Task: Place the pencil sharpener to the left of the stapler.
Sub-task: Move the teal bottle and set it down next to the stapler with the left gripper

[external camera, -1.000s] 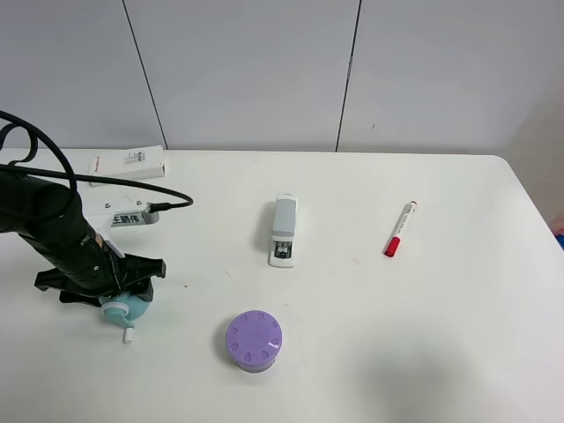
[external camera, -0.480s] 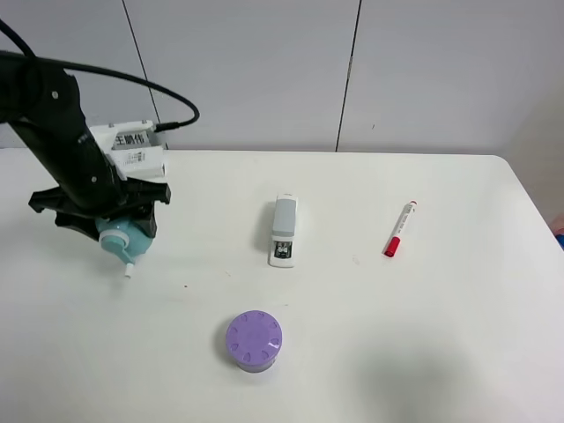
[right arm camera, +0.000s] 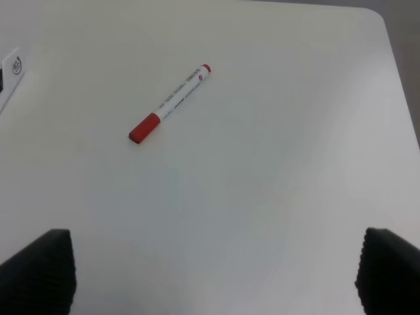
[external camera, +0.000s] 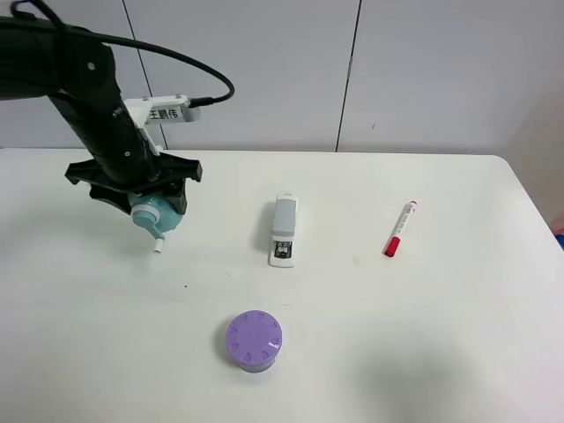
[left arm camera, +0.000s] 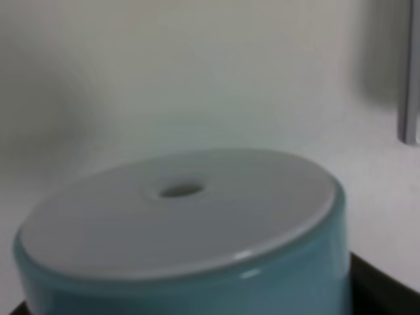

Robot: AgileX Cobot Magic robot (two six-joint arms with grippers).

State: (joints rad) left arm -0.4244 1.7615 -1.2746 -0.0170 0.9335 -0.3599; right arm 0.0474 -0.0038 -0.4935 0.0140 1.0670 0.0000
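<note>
My left gripper should release the pencil sharpener on the bare table (external camera: 234, 215) next to the stapler, away from the marker.
The light teal pencil sharpener (external camera: 156, 217) hangs in my left gripper (external camera: 143, 199), which is shut on it, its white crank handle (external camera: 159, 248) pointing down toward the table. It is well to the left of the grey and white stapler (external camera: 283, 231), which lies mid-table with its dark metal end toward the front. The left wrist view is filled by the sharpener's teal body and white collar (left arm camera: 177, 210). My right gripper (right arm camera: 213, 266) is open over bare table, with the red-and-white marker in view and the stapler's corner (right arm camera: 10, 71) at the frame's edge.
A purple round lidded container (external camera: 254, 340) stands near the front, below the stapler. A red-and-white marker (external camera: 399, 228) (right arm camera: 170, 104) lies right of the stapler. The white table (external camera: 423, 335) ends at a wall behind.
My left gripper has carried the sharpener up off the front-left of the table and then rightward and farther back, closer to the stapler. Nothing else moved.
</note>
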